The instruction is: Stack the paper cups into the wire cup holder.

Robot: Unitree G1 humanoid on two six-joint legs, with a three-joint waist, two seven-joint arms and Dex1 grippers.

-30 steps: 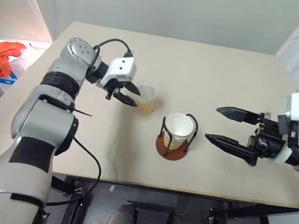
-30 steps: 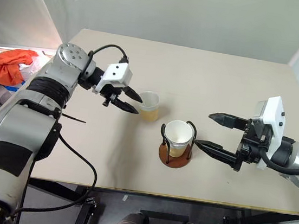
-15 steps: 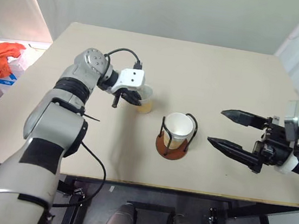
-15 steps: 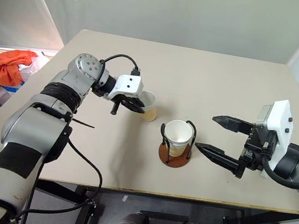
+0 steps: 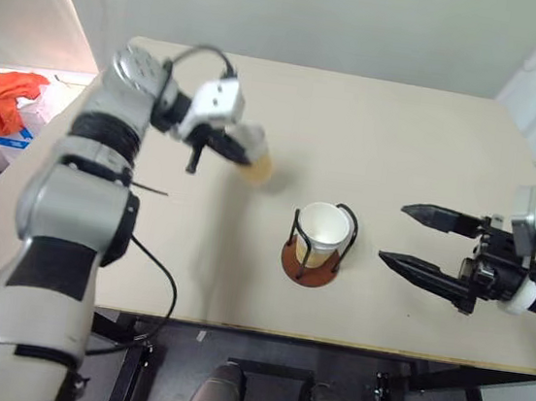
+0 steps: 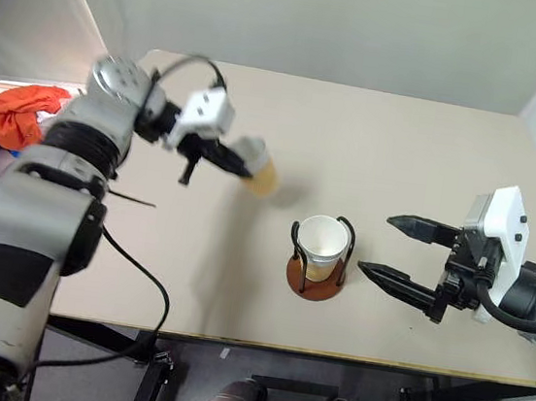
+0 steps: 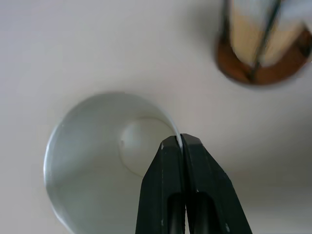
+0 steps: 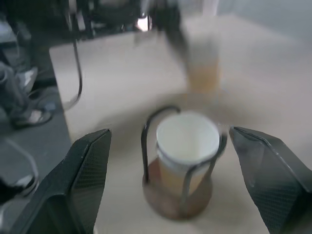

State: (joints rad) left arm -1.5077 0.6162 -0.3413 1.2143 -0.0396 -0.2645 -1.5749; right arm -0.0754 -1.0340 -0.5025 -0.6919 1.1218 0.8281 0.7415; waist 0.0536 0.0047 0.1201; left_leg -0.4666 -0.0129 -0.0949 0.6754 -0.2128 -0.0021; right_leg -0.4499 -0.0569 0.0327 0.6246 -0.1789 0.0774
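My left gripper is holding its paper cup, and I should release it inside the paper cup standing in the wire cup holder [image 5: 322,231] [image 7: 268,17].
My left gripper [image 5: 233,149] is shut on the rim of a paper cup [image 5: 255,160], which hangs lifted above the table, left of and behind the holder. In the left wrist view the black fingers [image 7: 181,146] pinch the cup's white rim [image 7: 105,156]. The wire cup holder [image 5: 315,255], a reddish-brown disc with black wire loops, stands near the table's front middle with a paper cup [image 5: 322,229] inside it. My right gripper [image 5: 410,238] is open to the right of the holder, pointing at it, with nothing between its fingers [image 8: 90,170].
The beige table [image 5: 385,127] stretches wide behind the holder. An orange cloth [image 5: 2,95] lies off the table at the far left. The table's front edge [image 5: 329,343] runs close below the holder.
My left gripper closed on the cup's rim and lifted it off the table. The right gripper stayed open beside the holder.
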